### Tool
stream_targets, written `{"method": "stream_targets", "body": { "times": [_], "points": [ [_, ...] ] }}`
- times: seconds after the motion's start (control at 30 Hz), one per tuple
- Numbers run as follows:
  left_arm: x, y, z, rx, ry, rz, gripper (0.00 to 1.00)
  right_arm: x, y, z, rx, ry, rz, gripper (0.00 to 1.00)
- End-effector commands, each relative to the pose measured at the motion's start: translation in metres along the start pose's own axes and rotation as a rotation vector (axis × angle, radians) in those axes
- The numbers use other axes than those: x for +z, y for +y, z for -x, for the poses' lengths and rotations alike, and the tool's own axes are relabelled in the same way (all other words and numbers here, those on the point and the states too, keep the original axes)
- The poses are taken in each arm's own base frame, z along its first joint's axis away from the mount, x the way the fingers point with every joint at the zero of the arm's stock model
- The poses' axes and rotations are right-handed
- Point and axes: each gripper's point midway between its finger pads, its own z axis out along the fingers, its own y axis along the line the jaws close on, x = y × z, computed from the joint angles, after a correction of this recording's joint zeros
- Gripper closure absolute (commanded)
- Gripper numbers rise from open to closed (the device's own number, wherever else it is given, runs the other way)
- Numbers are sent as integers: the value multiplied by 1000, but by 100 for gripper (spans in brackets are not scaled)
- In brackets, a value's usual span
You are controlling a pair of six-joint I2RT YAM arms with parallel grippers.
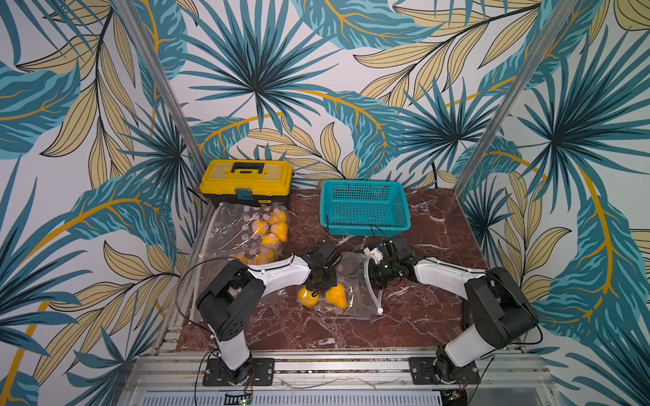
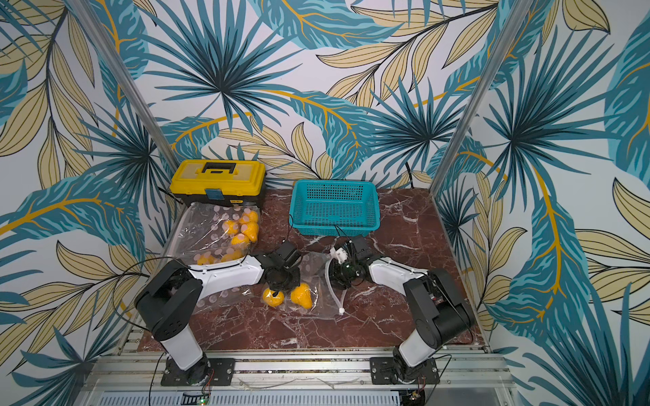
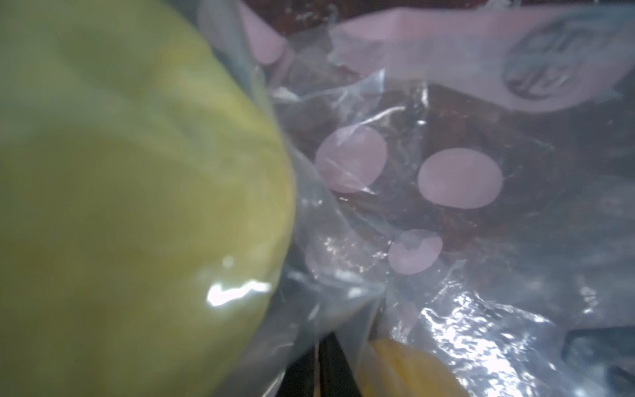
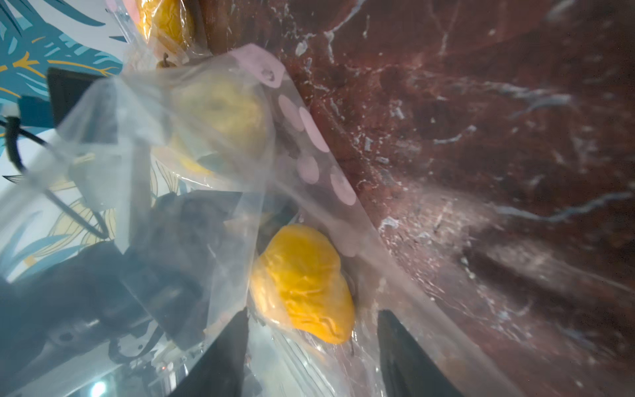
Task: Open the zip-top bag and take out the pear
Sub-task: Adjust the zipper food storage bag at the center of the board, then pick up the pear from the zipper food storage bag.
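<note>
The nearer pear still lies beyond my right gripper's open fingers, so my left gripper should regrasp the film [image 3: 340, 303] behind that pear and bring it toward the zip edge.
The clear zip-top bag [image 1: 355, 267] with pale dots lies mid-table in both top views, holding two yellow pears [image 1: 308, 297] [image 1: 337, 297]. My left gripper [image 1: 314, 289] points down between them. In the left wrist view it [image 3: 330, 347] is shut on a fold of bag film, with one pear [image 3: 137, 206] blurred and very close and the other pear [image 3: 405, 371] beside the fingers. My right gripper [image 1: 367, 272] is at the bag's white zip edge [image 1: 373, 288]. Its wrist view shows it [image 4: 314, 311] open, a pear [image 4: 302, 282] inside the film just ahead of the fingers.
A yellow toolbox [image 1: 246, 179] stands at the back left and a teal basket [image 1: 364, 207] at the back middle. A larger clear bag [image 1: 232, 228] with several pears lies against the toolbox, partly under my left arm. Metal rails run along the front edge.
</note>
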Motion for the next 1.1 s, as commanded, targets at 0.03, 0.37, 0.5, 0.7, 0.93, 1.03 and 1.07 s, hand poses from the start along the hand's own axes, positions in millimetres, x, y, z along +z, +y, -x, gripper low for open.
{"method": "stream_targets", "body": {
  "times": [0.03, 0.37, 0.5, 0.7, 0.93, 1.03, 1.07],
  "points": [
    [13, -6, 1, 26, 12, -9, 95, 13, -2, -16, -57, 73, -44, 37],
    [-32, 5, 17, 29, -109, 28, 74, 6, -30, -11, 4, -54, -170, 50],
    [-62, 4, 11, 31, -117, -10, 66, -4, -34, -2, 46, -125, -190, 48],
    [-60, -9, -33, 39, 27, -106, 69, -17, -40, 5, 85, -184, -220, 57],
    [-28, -3, -77, 57, 150, -59, 83, -5, -42, 0, 82, -113, -190, 69],
    [-16, -1, -82, 49, 171, -58, 84, -1, -31, -4, 52, -74, -133, 71],
    [-13, -2, -82, 52, 174, -59, 84, -1, -28, -5, 39, -61, -119, 72]
  ]
}}
